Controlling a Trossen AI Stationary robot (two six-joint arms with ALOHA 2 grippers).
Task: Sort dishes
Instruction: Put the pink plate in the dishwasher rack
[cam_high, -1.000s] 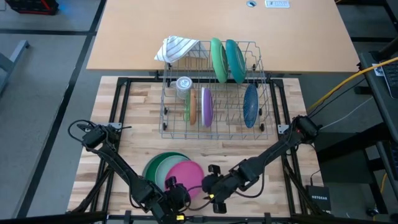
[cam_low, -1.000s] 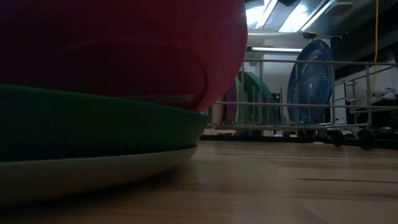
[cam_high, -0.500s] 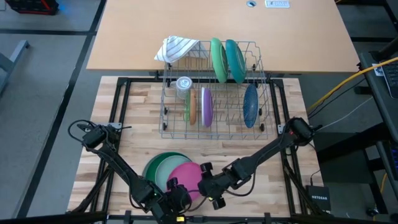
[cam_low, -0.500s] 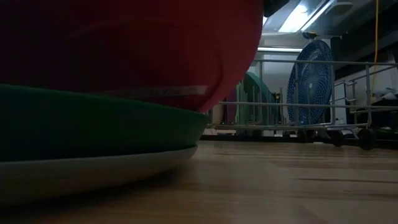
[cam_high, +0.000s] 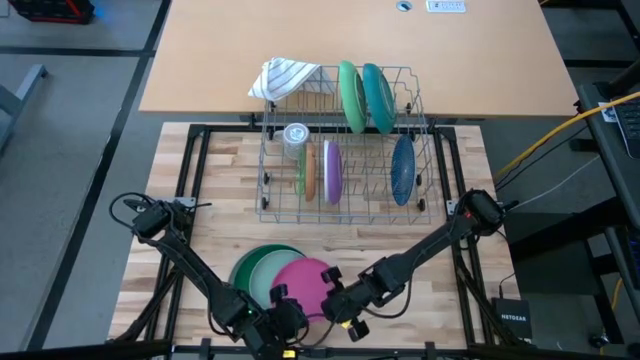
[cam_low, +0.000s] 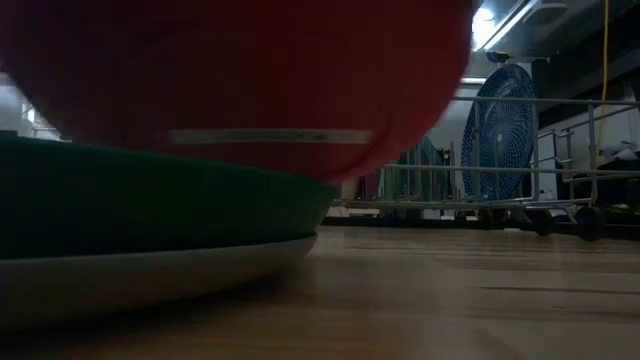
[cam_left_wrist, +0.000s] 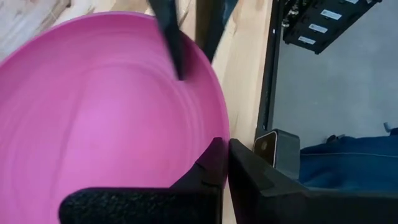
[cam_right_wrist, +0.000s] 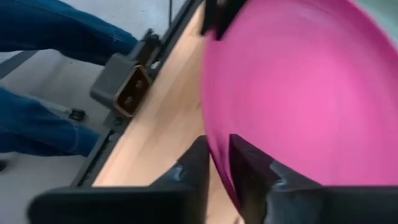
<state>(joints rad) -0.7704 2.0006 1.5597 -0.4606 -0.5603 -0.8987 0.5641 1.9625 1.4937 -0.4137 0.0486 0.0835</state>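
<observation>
The robot's left gripper holds the pink plate low over the green stack while the right gripper is open around its rim (cam_left_wrist: 224, 126), so the left gripper should be the one to carry it alone to the rack.
A pink plate (cam_high: 303, 282) tops a stack of green plates (cam_high: 255, 268) near the table's front edge. Its dark underside (cam_low: 230, 80) looms over a dark green plate (cam_low: 150, 205) and a pale one (cam_low: 130, 280). My left gripper (cam_high: 282, 298) is shut on the pink plate's near rim. My right gripper (cam_high: 328, 290) is open around its right rim. Farther back, a wire rack (cam_high: 345, 150) holds green, teal, blue, purple and tan dishes on edge. My left gripper pinches the pink plate's rim (cam_left_wrist: 214, 134) between its two fingers, coming from the near side. The plate spreads away from the fingers, over the green stack. My right gripper has the plate's right rim (cam_right_wrist: 214, 140) between its two fingers (cam_right_wrist: 245, 158), one on the upper face and one beneath. It comes from the table's right. The plate's right edge (cam_low: 440, 120) stands clear above the green plate.
A striped cloth (cam_high: 283, 76) and a small glass (cam_high: 295, 134) sit at the rack's far left. A person's blue trouser legs (cam_right_wrist: 56, 37) show beyond the table's near edge. Bare wood (cam_high: 400, 240) lies between the stack and the rack.
My right gripper has gone toward the table's left, up to the pink plate, and is open around the plate's right rim. The pink plate has shifted a little toward the table's right over the green stack.
</observation>
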